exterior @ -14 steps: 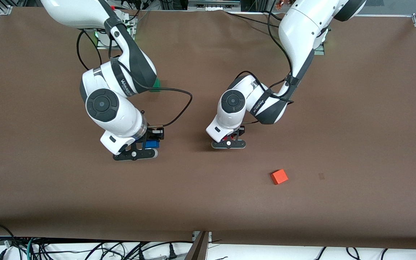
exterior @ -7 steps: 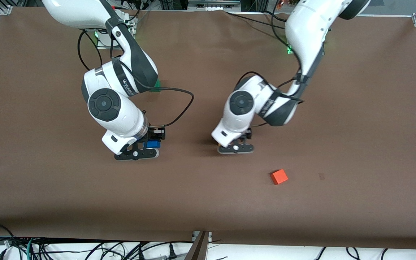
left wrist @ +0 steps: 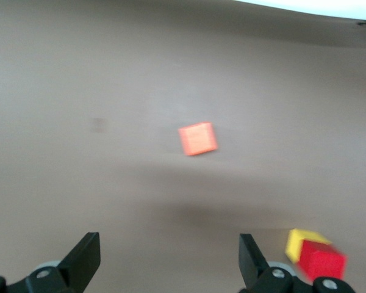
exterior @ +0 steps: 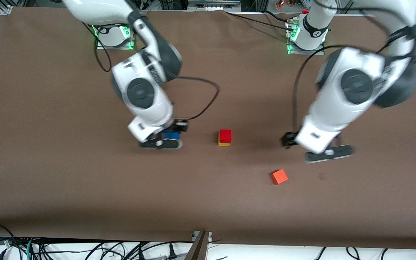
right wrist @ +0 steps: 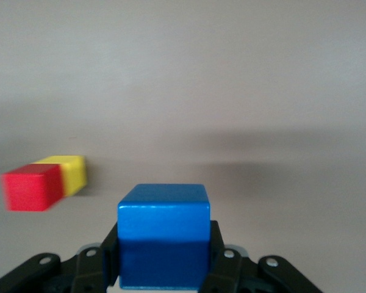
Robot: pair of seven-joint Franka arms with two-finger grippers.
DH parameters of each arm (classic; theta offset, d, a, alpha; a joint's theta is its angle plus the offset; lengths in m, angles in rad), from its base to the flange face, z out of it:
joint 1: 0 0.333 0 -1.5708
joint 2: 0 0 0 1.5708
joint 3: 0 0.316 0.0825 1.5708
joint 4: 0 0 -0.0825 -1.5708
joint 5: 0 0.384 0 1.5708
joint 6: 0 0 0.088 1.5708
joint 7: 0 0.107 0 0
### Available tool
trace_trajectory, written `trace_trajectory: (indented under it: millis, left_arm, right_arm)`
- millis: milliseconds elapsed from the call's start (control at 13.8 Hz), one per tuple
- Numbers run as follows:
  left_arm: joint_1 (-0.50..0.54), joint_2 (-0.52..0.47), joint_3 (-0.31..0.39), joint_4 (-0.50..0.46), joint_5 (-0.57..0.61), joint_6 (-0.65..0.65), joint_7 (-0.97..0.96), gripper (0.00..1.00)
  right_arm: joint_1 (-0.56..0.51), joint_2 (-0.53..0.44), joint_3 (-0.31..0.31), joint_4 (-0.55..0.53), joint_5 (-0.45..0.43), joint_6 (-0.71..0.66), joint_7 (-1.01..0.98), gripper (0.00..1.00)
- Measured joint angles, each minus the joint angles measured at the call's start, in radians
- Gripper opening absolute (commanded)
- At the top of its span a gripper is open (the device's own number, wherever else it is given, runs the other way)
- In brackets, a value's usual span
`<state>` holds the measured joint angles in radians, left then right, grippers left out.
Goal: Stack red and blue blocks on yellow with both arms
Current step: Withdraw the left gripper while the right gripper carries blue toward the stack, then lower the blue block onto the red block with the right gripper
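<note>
The blue block, now held above the table beside the stack, will be released by my right gripper on top of the red block [exterior: 226,132] [right wrist: 29,191], above the yellow cube.
The red block [exterior: 225,135] sits on top of the yellow cube [exterior: 223,144] in the middle of the table. The pair also shows in the left wrist view, red [left wrist: 322,262] on yellow [left wrist: 301,241], and in the right wrist view, red [right wrist: 32,187] on yellow [right wrist: 71,172]. My right gripper [exterior: 170,139] is shut on the blue block [exterior: 171,135], held above the table beside the stack, toward the right arm's end; the blue block fills the jaws in the right wrist view [right wrist: 163,235]. My left gripper [exterior: 316,150] is open and empty, over the table toward the left arm's end.
An orange cube [exterior: 278,177] lies on the table nearer the front camera than the stack; it also shows in the left wrist view [left wrist: 197,138]. Cables hang below the table's front edge.
My left gripper let go of the red block on the yellow cube and swung away toward the left arm's end. My right gripper carried the blue block closer to the stack.
</note>
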<state>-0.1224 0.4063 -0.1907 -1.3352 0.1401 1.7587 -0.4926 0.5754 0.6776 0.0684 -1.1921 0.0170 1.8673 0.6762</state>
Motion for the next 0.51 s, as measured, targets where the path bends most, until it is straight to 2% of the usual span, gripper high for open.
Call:
trace_trajectory:
  millis: [217,506]
  left_arm:
    - [0.128,-0.095,0.014,-0.002,-0.010,-0.121,0.237,1.00]
    - [0.186,-0.152,0.117,-0.008,-0.092,-0.179,0.423,1.00]
  right_arm:
    - [0.118,0.059,-0.001,0.000,0.000,0.148,0.129,0.13]
    - [0.169,0.103,-0.003,0.003,0.000,0.283,0.144,0.13]
